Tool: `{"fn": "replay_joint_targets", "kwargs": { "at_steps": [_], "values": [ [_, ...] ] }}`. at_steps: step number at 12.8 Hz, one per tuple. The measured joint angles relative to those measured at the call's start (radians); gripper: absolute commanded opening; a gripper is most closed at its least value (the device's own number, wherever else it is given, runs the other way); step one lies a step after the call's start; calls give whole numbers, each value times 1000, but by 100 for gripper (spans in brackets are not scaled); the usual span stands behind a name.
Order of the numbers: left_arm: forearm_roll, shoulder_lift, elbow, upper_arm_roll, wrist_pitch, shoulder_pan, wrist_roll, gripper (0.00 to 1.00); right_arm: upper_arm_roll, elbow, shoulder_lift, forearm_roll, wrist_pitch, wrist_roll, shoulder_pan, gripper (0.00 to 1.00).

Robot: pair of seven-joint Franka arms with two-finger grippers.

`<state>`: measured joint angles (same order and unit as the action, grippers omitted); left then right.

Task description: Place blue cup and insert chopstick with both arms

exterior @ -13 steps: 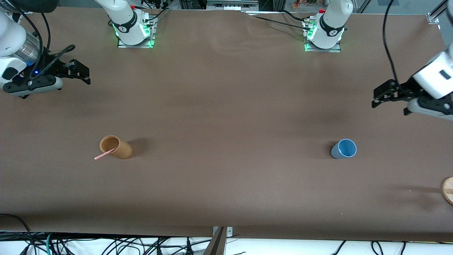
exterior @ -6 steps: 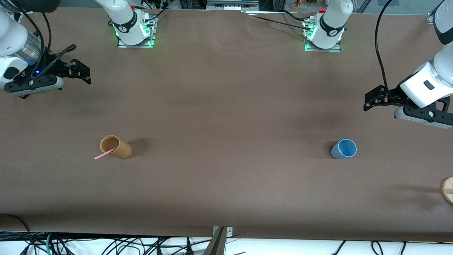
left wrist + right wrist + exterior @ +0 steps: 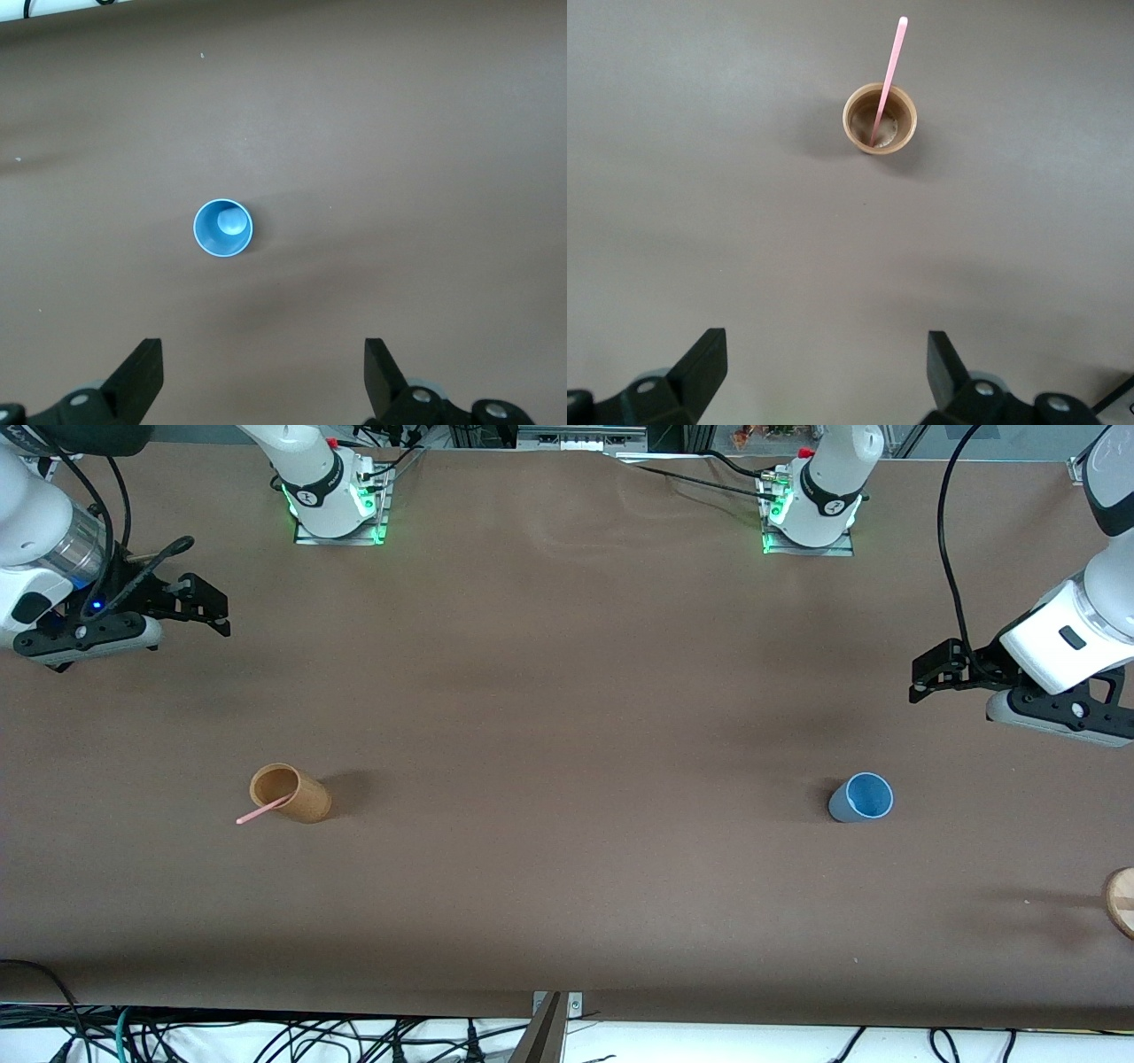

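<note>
The pink chopstick's upper part (image 3: pixel 255 814) (image 3: pixel 896 50) sticks out above the tan cup's rim, and my right gripper should go there next and close on it.
The blue cup (image 3: pixel 861 797) stands upright on the brown table toward the left arm's end; it also shows in the left wrist view (image 3: pixel 223 227). The pink chopstick (image 3: pixel 262 810) leans in a tan cup (image 3: pixel 291 793) toward the right arm's end, its tip sticking out over the rim; both show in the right wrist view, the chopstick (image 3: pixel 888 80) in the tan cup (image 3: pixel 879 119). My left gripper (image 3: pixel 932 674) is open and empty, up in the air over bare table near the blue cup. My right gripper (image 3: pixel 205 607) is open and empty over bare table at the right arm's end.
A round wooden object (image 3: pixel 1121 902) shows partly at the table's edge at the left arm's end. Cables (image 3: pixel 266 1041) hang below the table's front edge. The two arm bases (image 3: pixel 337 500) stand along the table's back edge.
My left gripper has moved toward the table's middle and a little lower, closer to the blue cup. The right gripper has barely shifted. The cups and chopstick have not moved.
</note>
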<state>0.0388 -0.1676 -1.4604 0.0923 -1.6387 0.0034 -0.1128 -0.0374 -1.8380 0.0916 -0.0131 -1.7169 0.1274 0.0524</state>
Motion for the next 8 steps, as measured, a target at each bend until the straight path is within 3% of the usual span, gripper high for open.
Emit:
{"fn": "replay_joint_targets", "kwargs": {
  "at_steps": [8],
  "values": [
    [0,-7,0,-1,0,-3,0,100,0,-11,0,0,-14,-1,0,100]
  ]
}}
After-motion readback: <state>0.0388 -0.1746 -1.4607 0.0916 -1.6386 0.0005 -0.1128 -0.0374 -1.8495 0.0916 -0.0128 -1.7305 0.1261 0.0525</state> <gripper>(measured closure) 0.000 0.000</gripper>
